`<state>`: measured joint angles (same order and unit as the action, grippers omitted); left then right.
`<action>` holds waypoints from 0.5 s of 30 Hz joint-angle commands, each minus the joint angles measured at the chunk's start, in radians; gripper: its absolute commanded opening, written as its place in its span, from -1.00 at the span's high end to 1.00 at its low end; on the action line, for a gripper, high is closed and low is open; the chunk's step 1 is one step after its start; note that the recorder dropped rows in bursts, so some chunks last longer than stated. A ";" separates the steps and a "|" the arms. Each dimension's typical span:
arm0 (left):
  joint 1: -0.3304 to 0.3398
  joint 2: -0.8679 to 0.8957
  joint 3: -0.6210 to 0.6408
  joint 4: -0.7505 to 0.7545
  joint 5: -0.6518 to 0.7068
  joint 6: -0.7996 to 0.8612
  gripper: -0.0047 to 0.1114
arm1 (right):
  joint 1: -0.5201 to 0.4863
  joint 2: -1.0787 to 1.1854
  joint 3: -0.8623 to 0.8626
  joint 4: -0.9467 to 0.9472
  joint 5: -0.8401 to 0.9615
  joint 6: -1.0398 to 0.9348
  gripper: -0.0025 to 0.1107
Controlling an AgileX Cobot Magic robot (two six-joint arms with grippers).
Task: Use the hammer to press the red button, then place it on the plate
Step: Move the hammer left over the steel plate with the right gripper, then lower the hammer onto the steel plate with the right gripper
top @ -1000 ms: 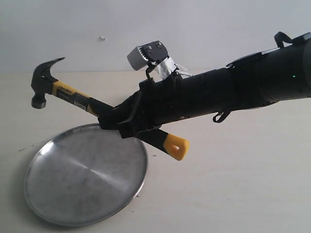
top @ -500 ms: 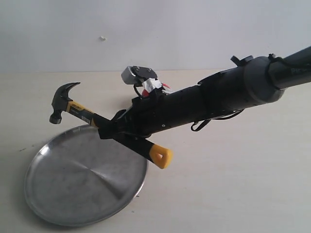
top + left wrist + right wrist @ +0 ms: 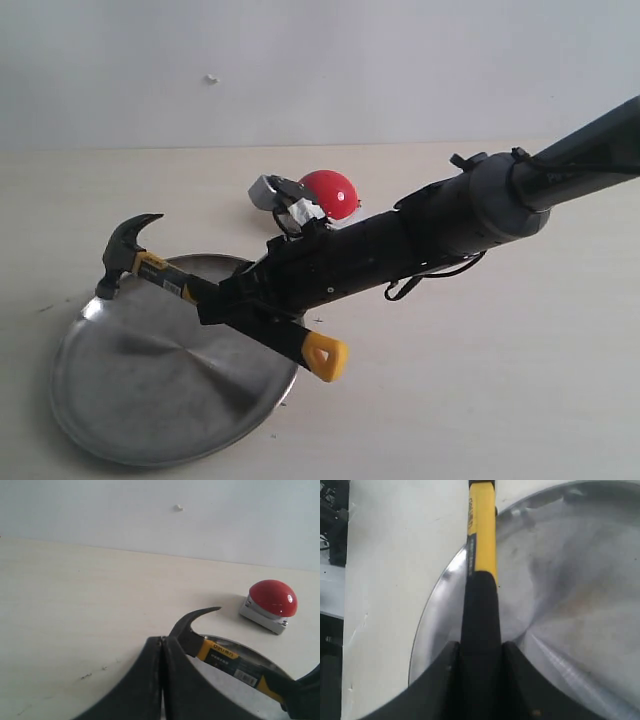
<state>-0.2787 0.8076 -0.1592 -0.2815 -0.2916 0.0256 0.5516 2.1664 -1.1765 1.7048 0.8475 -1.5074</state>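
Observation:
Next, I release the hammer, now held low over the silver plate, from my right gripper between the silver plate's middle and the plate's rim (image 3: 228, 357) under my arm.
My right gripper (image 3: 222, 298) (image 3: 480, 652) is shut on the black grip of the hammer (image 3: 160, 268) (image 3: 481, 550), holding it low over the silver plate (image 3: 150, 400) (image 3: 580, 605). The dark head (image 3: 125, 248) hangs just above the plate's far left rim, and the yellow looped end (image 3: 326, 357) sticks out past the right rim. The red button (image 3: 330, 192) (image 3: 273, 598) sits on its grey base behind the arm. My left gripper (image 3: 162, 642) is shut with nothing in it, off the exterior view; the hammer's claw (image 3: 192, 622) shows just beyond it.
The right arm (image 3: 450, 225) stretches in from the right across the pale table (image 3: 480, 400). A white wall (image 3: 320, 60) backs the table's far edge.
The right arm has lowered, bringing the hammer down from high above the table to just over the plate. The red button has come into sight behind the arm.

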 commanded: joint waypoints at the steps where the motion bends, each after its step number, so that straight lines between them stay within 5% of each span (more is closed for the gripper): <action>1: 0.001 -0.006 0.005 0.003 -0.008 -0.003 0.92 | -0.005 0.024 -0.017 0.040 0.065 -0.044 0.96; 15: 0.001 -0.006 0.005 0.003 -0.008 -0.003 0.92 | -0.005 0.033 -0.017 0.040 0.059 -0.129 0.96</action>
<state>-0.2787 0.8076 -0.1592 -0.2815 -0.2916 0.0256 0.5516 2.2163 -1.1765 1.7029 0.8496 -1.5964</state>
